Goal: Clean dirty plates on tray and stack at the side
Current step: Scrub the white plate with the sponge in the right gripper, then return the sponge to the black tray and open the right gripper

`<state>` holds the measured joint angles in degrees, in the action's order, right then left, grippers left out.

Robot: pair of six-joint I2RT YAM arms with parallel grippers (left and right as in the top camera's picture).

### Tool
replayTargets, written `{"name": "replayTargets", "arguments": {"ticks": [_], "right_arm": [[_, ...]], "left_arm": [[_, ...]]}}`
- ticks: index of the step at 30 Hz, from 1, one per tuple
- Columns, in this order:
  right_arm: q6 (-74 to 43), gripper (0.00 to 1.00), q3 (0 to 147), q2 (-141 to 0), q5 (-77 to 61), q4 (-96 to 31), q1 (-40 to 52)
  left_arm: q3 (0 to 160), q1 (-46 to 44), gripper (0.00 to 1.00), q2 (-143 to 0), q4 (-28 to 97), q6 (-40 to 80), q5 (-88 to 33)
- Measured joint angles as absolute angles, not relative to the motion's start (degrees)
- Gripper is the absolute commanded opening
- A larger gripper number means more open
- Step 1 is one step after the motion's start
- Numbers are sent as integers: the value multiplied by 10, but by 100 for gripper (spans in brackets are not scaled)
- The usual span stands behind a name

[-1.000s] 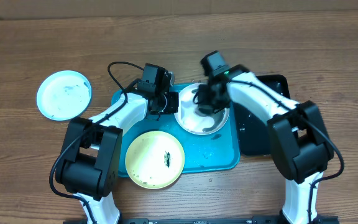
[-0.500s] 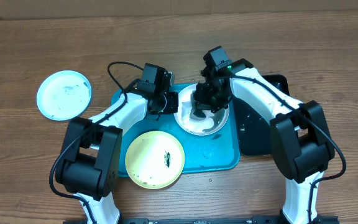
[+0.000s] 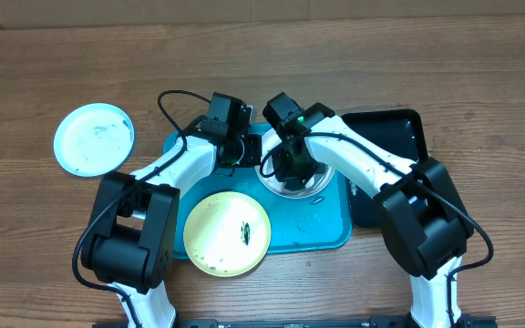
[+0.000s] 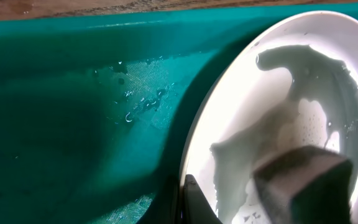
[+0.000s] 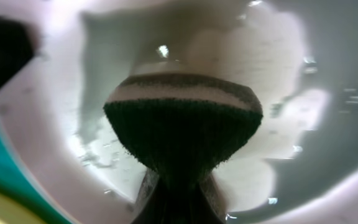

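The dark sponge, pressed flat on the plate's floor, will be let go by my right gripper near the middle of the glossy black tray (image 3: 391, 156).
A white plate (image 3: 303, 189) lies on the turquoise tray (image 3: 308, 228), wet and streaked inside. My left gripper (image 3: 250, 151) is shut on the plate's left rim; in the left wrist view its tips (image 4: 189, 200) pinch the rim of the plate (image 4: 291, 81) over the wet tray (image 4: 73, 124). My right gripper (image 3: 290, 168) is shut on a dark sponge (image 5: 182, 130) pressed flat on the plate's floor (image 5: 328, 124); the sponge (image 4: 303, 183) also shows from the left wrist. A pale yellow plate (image 3: 227, 233) with dark specks overhangs the tray's front left corner. A pale mint plate (image 3: 94, 138) sits on the table at far left.
A glossy black tray (image 3: 397, 135) lies against the turquoise tray's right side, partly under my right arm. Both arms cross over the back of the turquoise tray. Water droplets spot the tray floor near the white plate.
My right gripper has swept the sponge forward on the white plate, toward its front edge. The left gripper keeps its hold on the rim.
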<state>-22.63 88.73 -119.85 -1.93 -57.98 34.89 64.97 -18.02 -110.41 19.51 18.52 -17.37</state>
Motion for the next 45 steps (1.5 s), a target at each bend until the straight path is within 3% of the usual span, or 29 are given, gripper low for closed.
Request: {"name": "replayTargets", "arguments": {"ticks": [11, 25, 34, 45], "right_arm": [[-202, 4, 908, -1199, 1, -601, 293], [-156, 4, 1128, -1200, -73, -744, 235], [-126, 4, 1101, -1201, 34, -867, 119], [-100, 4, 957, -1201, 70, -773, 66]], "left_arm": [[650, -180, 4, -1104, 195, 185, -174], [650, -180, 4, -1104, 195, 185, -174], [650, -180, 4, -1104, 195, 185, -174], [650, -180, 4, -1104, 195, 185, -174]]}}
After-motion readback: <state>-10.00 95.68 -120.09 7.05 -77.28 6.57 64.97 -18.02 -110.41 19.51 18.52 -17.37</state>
